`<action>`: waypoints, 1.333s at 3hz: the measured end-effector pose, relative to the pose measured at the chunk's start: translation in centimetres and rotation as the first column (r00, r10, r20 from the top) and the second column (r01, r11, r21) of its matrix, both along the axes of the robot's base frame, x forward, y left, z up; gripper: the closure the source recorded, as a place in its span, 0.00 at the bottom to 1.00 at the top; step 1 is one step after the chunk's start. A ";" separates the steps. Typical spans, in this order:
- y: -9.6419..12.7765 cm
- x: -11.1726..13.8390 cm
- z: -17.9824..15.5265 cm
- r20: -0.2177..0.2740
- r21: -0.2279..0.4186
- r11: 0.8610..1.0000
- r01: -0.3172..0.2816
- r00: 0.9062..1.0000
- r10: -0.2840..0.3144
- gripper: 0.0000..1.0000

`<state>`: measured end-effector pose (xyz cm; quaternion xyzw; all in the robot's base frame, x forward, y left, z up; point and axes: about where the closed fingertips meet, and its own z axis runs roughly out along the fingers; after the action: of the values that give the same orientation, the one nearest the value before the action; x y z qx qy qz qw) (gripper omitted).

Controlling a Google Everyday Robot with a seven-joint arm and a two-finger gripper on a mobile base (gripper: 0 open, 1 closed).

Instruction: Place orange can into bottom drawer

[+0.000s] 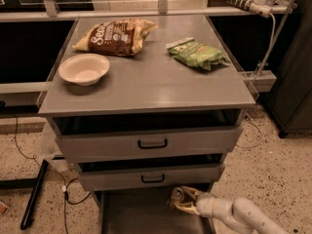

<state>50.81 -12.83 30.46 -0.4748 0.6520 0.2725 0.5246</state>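
Note:
I will use my gripper to set the orange can down near the middle of the bottom drawer's grey bottom (168,217). The can is now just below the middle drawer's front.
The orange can (177,195) shows its silver top at the back right of the bottom drawer (141,216), a pulled-out grey tray under the two handled drawers. My gripper (181,200) reaches in from the lower right on a white arm, its tan fingers (185,209) closed around the can. The can is over the tray, just below the middle drawer's front; I cannot tell whether it rests on the floor.
On the cabinet top lie a brown chip bag (115,36), a green chip bag (196,53) and a white bowl (84,68). The upper two drawers (152,144) stand slightly open. A black pole (33,194) and cables lie on the floor at left.

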 end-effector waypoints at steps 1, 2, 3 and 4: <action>0.5 -0.1 -0.4 0.009 -0.020 1.000 0.004 1.000 -0.004 1.00; 1.8 -0.3 -2.4 0.029 -0.065 0.998 -0.023 0.999 0.025 1.00; 2.7 -1.0 -4.9 0.061 -0.132 0.990 -0.039 0.997 0.048 1.00; 3.1 -1.9 -7.8 0.052 -0.162 0.985 -0.060 0.996 0.069 1.00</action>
<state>48.89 -9.73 22.70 -0.5440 0.6406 0.2223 0.4942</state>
